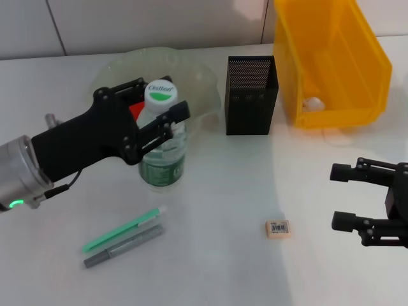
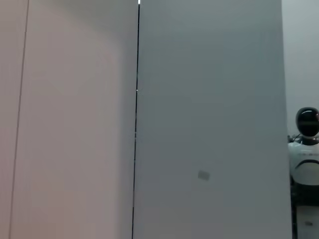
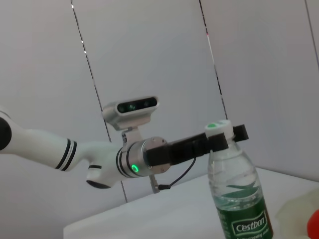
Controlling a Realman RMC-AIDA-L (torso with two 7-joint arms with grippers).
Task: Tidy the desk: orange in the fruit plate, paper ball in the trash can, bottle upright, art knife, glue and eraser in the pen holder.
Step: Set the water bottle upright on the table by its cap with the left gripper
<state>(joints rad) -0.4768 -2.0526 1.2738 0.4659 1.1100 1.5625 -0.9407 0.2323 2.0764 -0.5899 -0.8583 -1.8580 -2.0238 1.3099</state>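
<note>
I will release the bottle from my left gripper, upright on the white desk [image 1: 115, 172] between the fruit plate and the green stick.
The clear bottle [image 1: 163, 150] with its green label is held upright in the air above the white desk [image 1: 223, 268], in front of the fruit plate [image 1: 207, 83]. My left gripper [image 1: 166, 97] is shut on the bottle's neck just under the white cap; the right wrist view shows the same grip on the bottle [image 3: 239, 199]. The orange [image 1: 135, 110] lies in the pale-green plate, mostly hidden behind my left fingers. The paper ball [image 1: 312, 103] sits inside the yellow trash can [image 1: 331, 64]. The eraser [image 1: 278, 228] lies on the desk left of my open, empty right gripper [image 1: 339, 196]. A slim green stick [image 1: 124, 231] and a grey one [image 1: 124, 245] lie side by side; I cannot tell knife from glue.
The black mesh pen holder [image 1: 252, 95] stands between the plate and the trash can. The left wrist view shows only wall panels and a distant white robot [image 2: 305, 149].
</note>
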